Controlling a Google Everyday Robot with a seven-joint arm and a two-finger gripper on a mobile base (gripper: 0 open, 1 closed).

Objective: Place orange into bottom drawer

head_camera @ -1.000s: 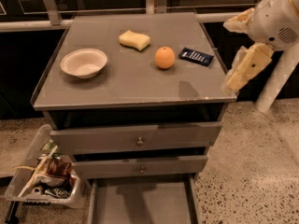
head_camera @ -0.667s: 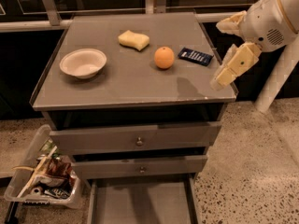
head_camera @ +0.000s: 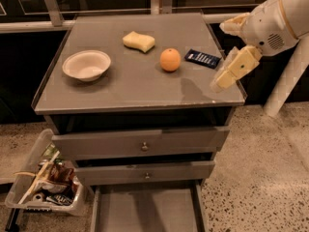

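Observation:
The orange on the cabinet top should be next for my gripper, which should go to it and close on the orange's side (head_camera: 176, 59) facing the dark blue packet.
The orange (head_camera: 170, 60) sits on the grey cabinet top (head_camera: 135, 86), right of centre. The bottom drawer (head_camera: 145, 210) is pulled out at the bottom of the view, its flat grey floor bare. My gripper (head_camera: 221, 57) hangs above the top's right edge, to the right of the orange and apart from it. It is open and empty, with one cream finger (head_camera: 233, 25) high and the other (head_camera: 235, 67) low.
A white bowl (head_camera: 86, 65) is at the left of the top, a pale yellow sponge (head_camera: 138, 41) at the back, and a dark blue packet (head_camera: 203, 58) by the gripper. Two upper drawers with knobs (head_camera: 144, 146) are nearly shut. A bin of wrappers (head_camera: 46, 185) stands on the floor at left.
My gripper has moved left, from beyond the cabinet's right side to over its right edge, closer to the orange. The objects on top have not moved.

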